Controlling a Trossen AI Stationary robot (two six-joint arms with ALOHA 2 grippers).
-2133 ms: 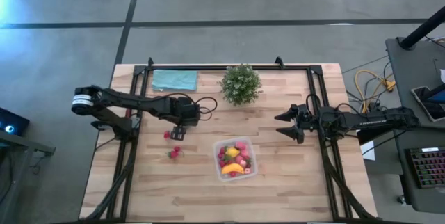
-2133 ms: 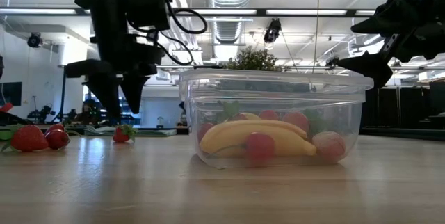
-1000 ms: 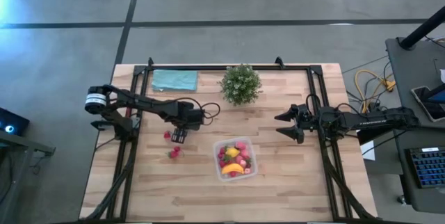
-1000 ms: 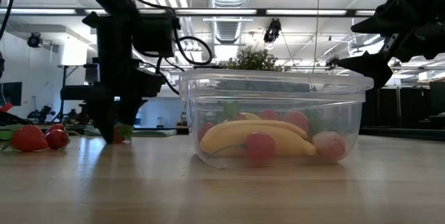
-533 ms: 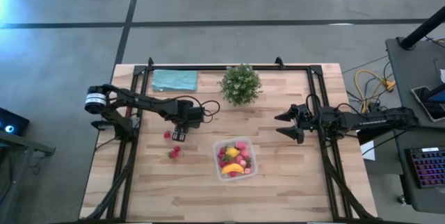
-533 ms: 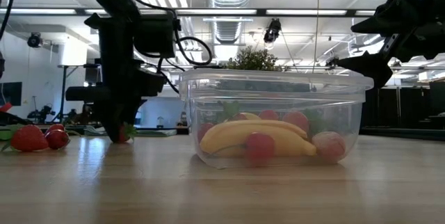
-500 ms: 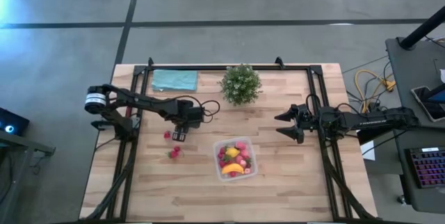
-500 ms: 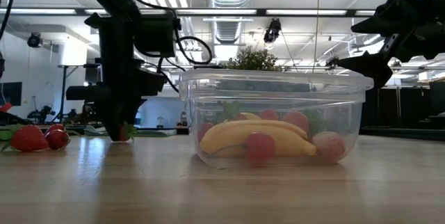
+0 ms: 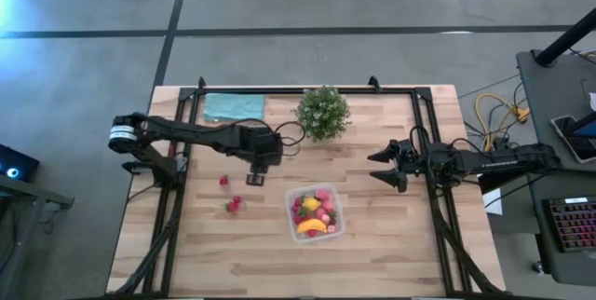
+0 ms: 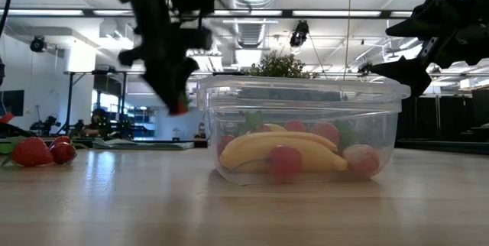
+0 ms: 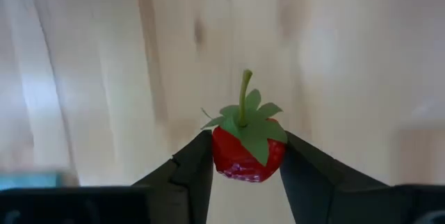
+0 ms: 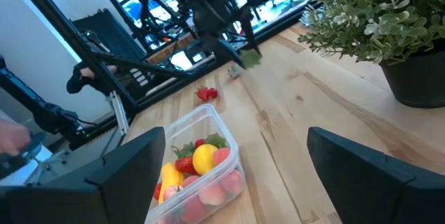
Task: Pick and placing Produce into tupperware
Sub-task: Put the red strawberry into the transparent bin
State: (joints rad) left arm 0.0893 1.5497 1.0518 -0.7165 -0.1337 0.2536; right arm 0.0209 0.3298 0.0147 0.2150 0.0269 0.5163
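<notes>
Next, I release the strawberry, now held level with the tupperware's rim, from my left gripper inside the tupperware [image 9: 315,213], between the lemon and the banana.
My left gripper [image 9: 253,180] hangs above the table just left of the tupperware [image 9: 315,212], shut on a small red strawberry [image 11: 247,151] with a green leafy cap. The low view shows this strawberry [image 10: 178,108] level with the tupperware's rim [image 10: 302,85]. The clear tupperware rests on its base and holds a banana [image 10: 279,150], a lemon [image 12: 204,158] and several red and pink pieces. More strawberries [image 9: 233,205] lie loose on the wood to its left. My right gripper [image 9: 373,168] waits open at the table's right side. My left gripper pinches the strawberry's red body [image 11: 224,156] between its two fingers [image 11: 191,172], one on each side. The fingers come from above, pointing steeply down. The strawberry hangs clear of the table, its cap and stem [image 11: 243,95] sticking out beyond the fingertips.
A potted green plant [image 9: 322,112] stands at the far middle and a teal cloth [image 9: 233,106] lies at the far left. Black frame rails [image 9: 172,207] run along both sides of the table. Bare wood lies between the tupperware and the near edge.
My left gripper has risen from the table with the strawberry and gone toward the table's right edge, nearer the tupperware. The strawberry, which lay on the wood, now hangs clear at rim height.
</notes>
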